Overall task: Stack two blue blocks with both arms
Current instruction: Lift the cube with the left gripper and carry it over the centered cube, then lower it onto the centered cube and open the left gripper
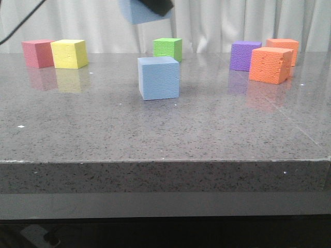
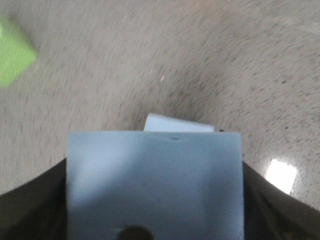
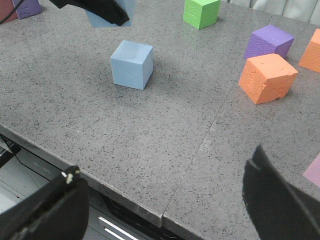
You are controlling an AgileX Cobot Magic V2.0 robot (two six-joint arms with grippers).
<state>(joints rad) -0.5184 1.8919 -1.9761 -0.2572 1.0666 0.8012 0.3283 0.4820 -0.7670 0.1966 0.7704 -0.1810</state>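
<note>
The blue block in my left gripper, now held high above the table, will be let go on top of the blue block (image 1: 159,60) (image 2: 178,125) before the green cube.
One blue block (image 1: 159,77) stands on the grey table near the middle; it also shows in the right wrist view (image 3: 131,64). My left gripper (image 1: 155,6) is shut on the other blue block (image 1: 139,13) and holds it high above the table, slightly left of and behind the standing one. In the left wrist view the held block (image 2: 155,185) fills the space between the black fingers (image 2: 30,205), and a corner of the standing block (image 2: 175,125) peeks out beyond it. My right gripper (image 3: 165,200) is open and empty over the table's front edge.
A green cube (image 1: 167,48) stands behind the blue block. Pink (image 1: 37,53) and yellow (image 1: 69,53) cubes stand at the back left. A purple cube (image 1: 245,55) and two orange cubes (image 1: 270,64) (image 1: 283,48) stand at the back right. The table's front edge (image 1: 165,163) is near.
</note>
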